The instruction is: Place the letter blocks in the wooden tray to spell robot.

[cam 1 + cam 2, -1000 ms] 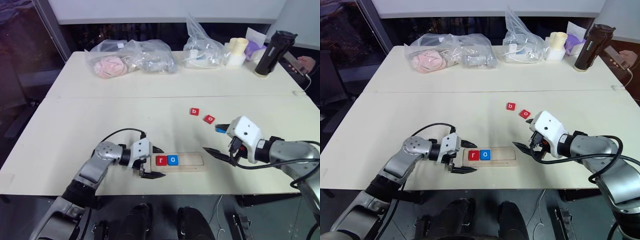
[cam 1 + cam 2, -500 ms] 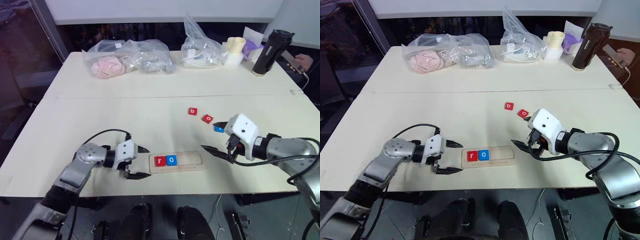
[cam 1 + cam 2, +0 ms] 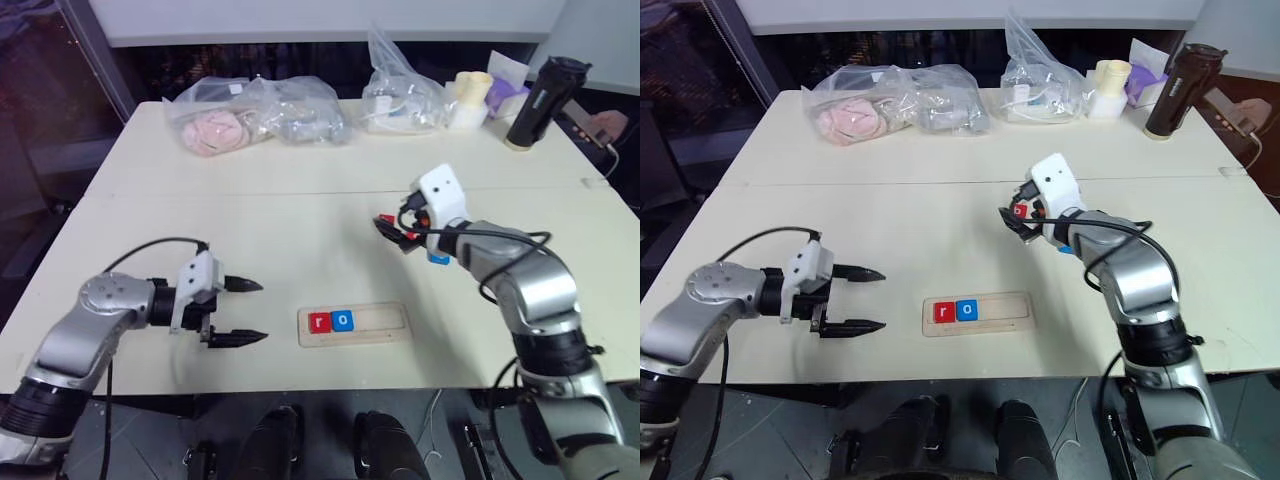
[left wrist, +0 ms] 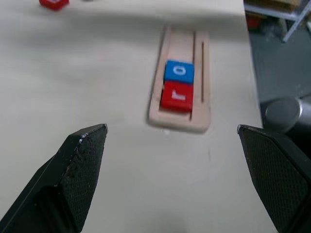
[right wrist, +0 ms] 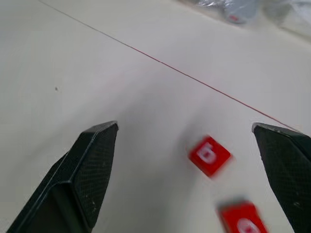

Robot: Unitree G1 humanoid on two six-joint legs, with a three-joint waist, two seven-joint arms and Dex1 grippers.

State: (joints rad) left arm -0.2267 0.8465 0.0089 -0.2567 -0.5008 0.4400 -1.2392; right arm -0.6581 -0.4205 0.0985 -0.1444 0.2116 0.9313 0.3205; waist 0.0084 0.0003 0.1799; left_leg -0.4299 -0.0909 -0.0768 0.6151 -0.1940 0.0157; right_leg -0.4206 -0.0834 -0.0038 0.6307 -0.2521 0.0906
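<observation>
I need to close my right gripper on the sides of the red "b" block (image 3: 386, 218) (image 5: 210, 156), because "b" is the letter that comes next after "r" and "o" in the wooden tray.
The wooden tray (image 3: 385, 321) lies near the table's front edge with a red "r" block (image 3: 319, 322) and a blue "o" block (image 3: 343, 321) side by side at its left end. My left gripper (image 3: 262, 311) is open and empty, well to the left of the tray and pointing at it. My right gripper (image 3: 388, 230) is open farther back, its fingers just over two loose red blocks, a "b" (image 5: 209, 155) and an "o" (image 5: 243, 221). A blue block (image 3: 438, 258) lies partly under the right wrist; its letter is hidden.
Clear plastic bags (image 3: 260, 115) with soft items, a second bag (image 3: 403, 100), pale cups (image 3: 470, 100) and a dark bottle (image 3: 540, 103) line the table's back edge. A person's hand (image 3: 603, 125) holds a device at the far right. A seam (image 3: 250, 193) crosses the tabletop.
My left gripper has drawn back to the left, away from the tray. My right gripper has swung forward and left from beside the tray to the loose red blocks. Both stayed open.
</observation>
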